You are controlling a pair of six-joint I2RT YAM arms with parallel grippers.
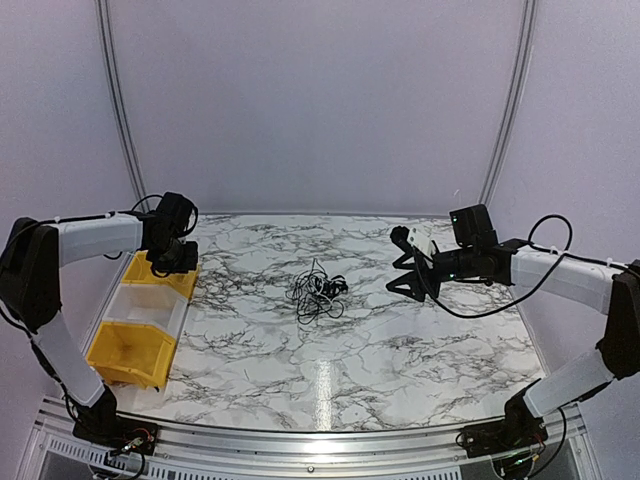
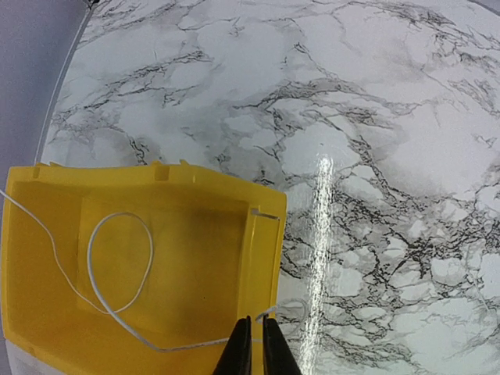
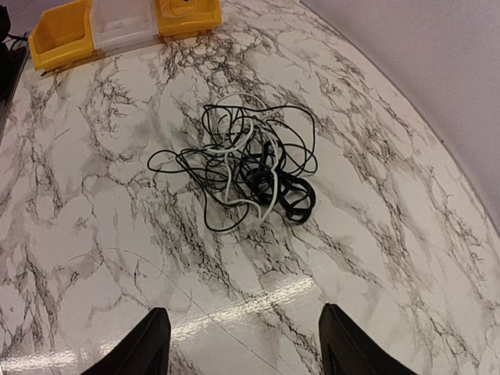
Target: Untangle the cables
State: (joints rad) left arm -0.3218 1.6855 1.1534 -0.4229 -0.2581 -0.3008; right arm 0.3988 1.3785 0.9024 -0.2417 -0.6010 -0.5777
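The white cable's end overhangs the far yellow bin's rim; next I grip nearer its loop (image 2: 147,341) with my left gripper and pull it inward.
The cables (image 1: 318,290) lie as a small tangled bunch of thin black and white wires mid-table, also in the right wrist view (image 3: 242,164). My right gripper (image 1: 405,265) hovers to the right of the bunch, open, with nothing between its fingertips (image 3: 144,348). My left gripper (image 1: 172,262) hangs over the far yellow bin (image 2: 47,312), its jaws (image 2: 256,344) drawn together to a thin slit. A separate thin white cable (image 2: 117,266) lies looped inside that bin. It runs under the fingers and over the bin's rim; it looks to lie below the jaws, not between them.
Three bins stand in a row along the table's left edge: the far yellow bin (image 1: 160,278), a clear one (image 1: 150,305) and a near yellow one (image 1: 130,350). Curved rails and pale walls close off the back and sides.
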